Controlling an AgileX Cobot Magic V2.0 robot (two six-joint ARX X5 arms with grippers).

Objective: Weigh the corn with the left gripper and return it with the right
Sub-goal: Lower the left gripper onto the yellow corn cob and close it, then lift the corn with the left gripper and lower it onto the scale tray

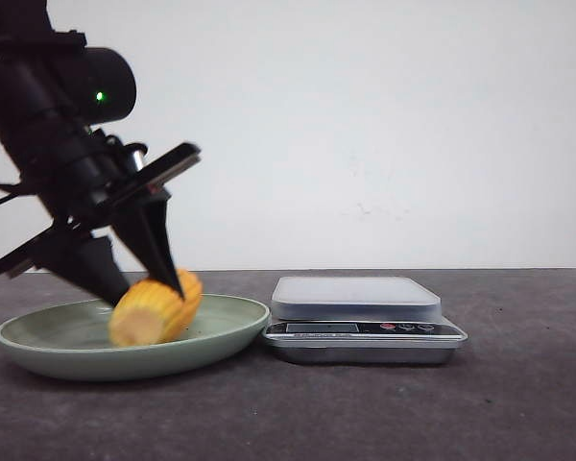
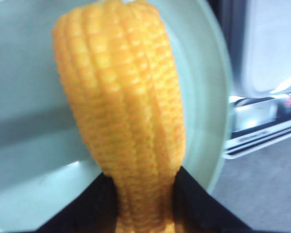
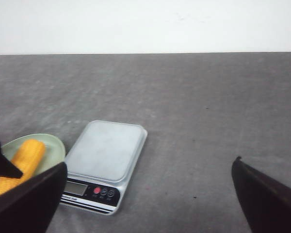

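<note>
Next, I set the corn down with my left gripper on the middle of the silver scale's platform [image 1: 341, 284], behind the display.
The corn [image 1: 154, 309] is a stubby yellow-orange cob lying tilted in the green plate [image 1: 226, 331] at the table's left. My left gripper [image 1: 152, 291] reaches down from the upper left and is shut on the corn. In the left wrist view the black fingers [image 2: 87, 208] press both sides of the cob [image 2: 121, 107] over the plate [image 2: 208, 111]. The silver scale [image 1: 357, 298] stands right of the plate with nothing on its platform. My right gripper [image 3: 150, 162] hangs open above the table, right of the scale [image 3: 106, 150], with nothing between its fingers; the corn [image 3: 20, 161] shows at the left.
The scale's display and buttons [image 1: 365, 327] face the front. Dark grey table [image 1: 518, 384] stretches to the right of the scale and in front of it. A white wall closes the back.
</note>
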